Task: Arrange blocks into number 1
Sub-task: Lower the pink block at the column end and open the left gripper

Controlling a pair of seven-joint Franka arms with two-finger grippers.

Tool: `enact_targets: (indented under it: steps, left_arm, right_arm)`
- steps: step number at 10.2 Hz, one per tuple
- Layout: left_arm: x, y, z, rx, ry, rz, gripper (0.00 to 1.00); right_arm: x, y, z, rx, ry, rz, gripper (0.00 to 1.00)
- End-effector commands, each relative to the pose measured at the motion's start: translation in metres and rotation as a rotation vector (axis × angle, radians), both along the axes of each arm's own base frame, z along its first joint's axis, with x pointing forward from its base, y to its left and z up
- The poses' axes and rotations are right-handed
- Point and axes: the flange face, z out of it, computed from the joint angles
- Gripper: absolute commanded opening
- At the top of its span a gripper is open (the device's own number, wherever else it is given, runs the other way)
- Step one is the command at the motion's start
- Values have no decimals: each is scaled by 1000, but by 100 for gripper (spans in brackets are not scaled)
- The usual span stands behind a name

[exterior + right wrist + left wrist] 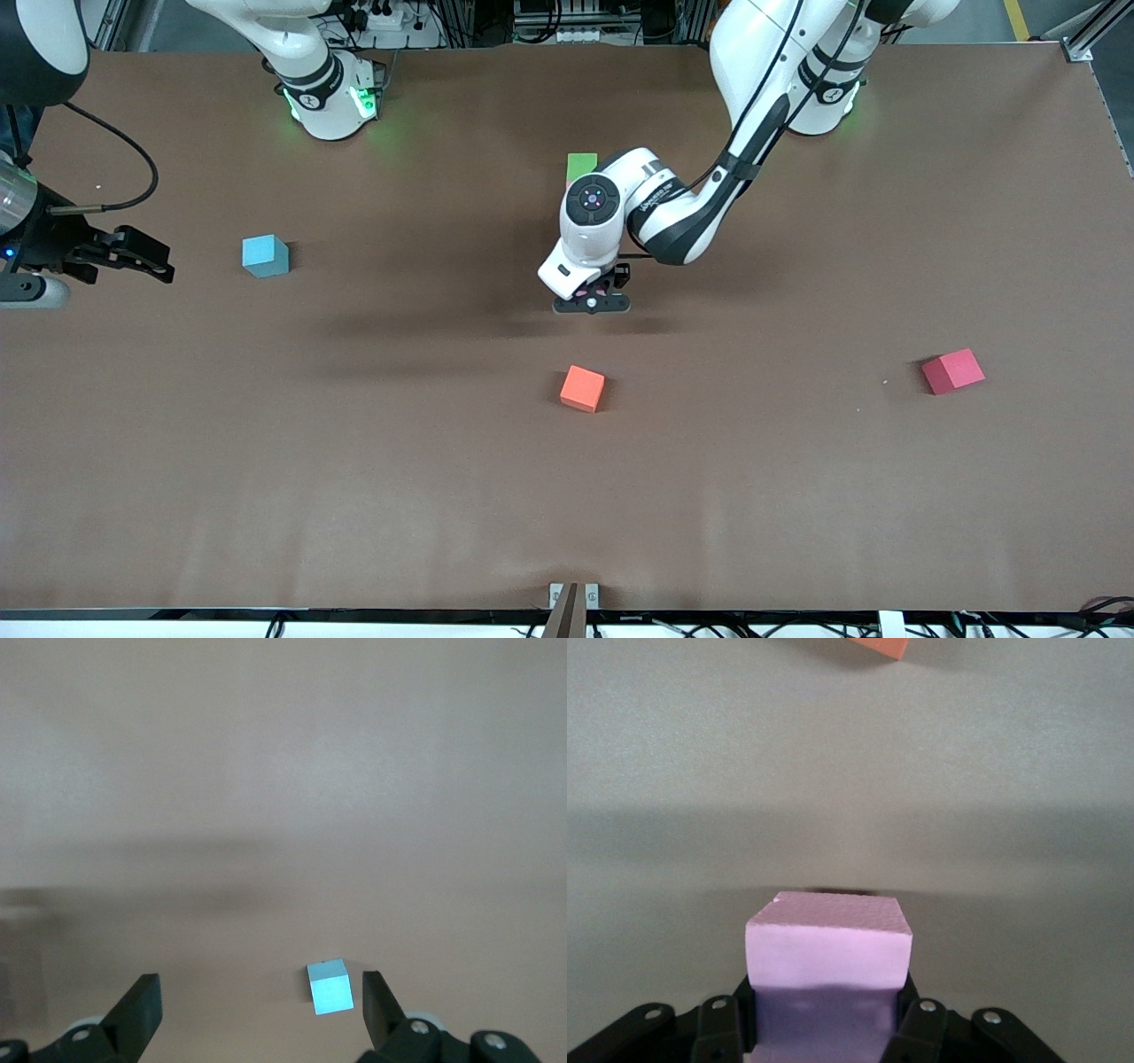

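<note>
Next, my left gripper releases the pink block on the table (581, 286) between the green block and the orange cube.
My left gripper (592, 299) hangs low over the middle of the table, shut on a pink block (828, 943). The left wrist view shows that block filling the gap between the black fingers (923, 1020). From the front, only slivers of pink show under the wrist. A green block (582, 164) lies on the table and is partly hidden by the left arm's wrist. Three other blocks show on the table. My right gripper (133, 252) waits open at the right arm's end of the table, with nothing between its fingers (142, 1010).
A light blue cube (266, 255) sits on the table beside the right gripper and appears as the light blue cube (330, 986) in its wrist view. An orange cube (582, 388) lies nearer the front camera than the left gripper. A red cube (952, 370) lies toward the left arm's end.
</note>
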Motion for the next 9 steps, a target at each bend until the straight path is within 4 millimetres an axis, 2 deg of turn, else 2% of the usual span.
enact_targets:
  steps: [1, 9]
  left_arm:
    - [3, -4, 1, 5, -26, -15, 0]
    - [-5, -10, -5, 7, -20, -26, 0]
  right_arm:
    - [-12, -18, 23, -9, 0, -20, 100]
    - [-13, -17, 28, -3, -5, -20, 100]
